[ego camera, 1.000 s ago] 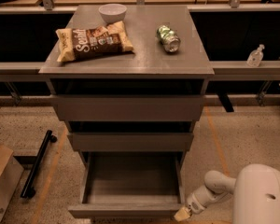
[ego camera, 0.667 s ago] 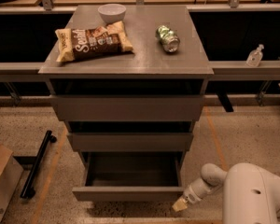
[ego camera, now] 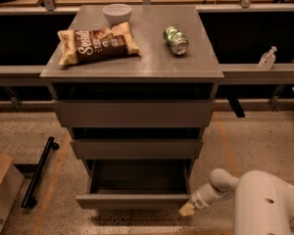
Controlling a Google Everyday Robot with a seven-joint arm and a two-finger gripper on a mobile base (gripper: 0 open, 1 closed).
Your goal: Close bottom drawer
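The robot's gripper should release the bottom drawer once its front panel sits back in the cabinet (ego camera: 137, 180), below the middle drawer.
The bottom drawer (ego camera: 137, 200) of the grey-brown cabinet (ego camera: 132, 72) stands partly pulled out, its flat front panel low in the view and its deep empty box (ego camera: 139, 177) showing behind. My gripper (ego camera: 187, 209) sits at the right end of the drawer's front panel, touching or nearly touching it, on the white arm (ego camera: 264, 204) that comes in from the lower right. The middle drawer (ego camera: 136, 149) and top drawer (ego camera: 133, 113) above it are shut.
On the cabinet top lie a brown snack bag (ego camera: 97, 44), a white bowl (ego camera: 117, 12) and a green can (ego camera: 176, 40) on its side. A clear bottle (ego camera: 267, 58) stands on the right ledge. A black bar (ego camera: 37, 172) and a cardboard box (ego camera: 2, 190) lie on the floor at left.
The bottom drawer has slid back into the cabinet, so less of its box shows. My gripper has moved inward with the front panel.
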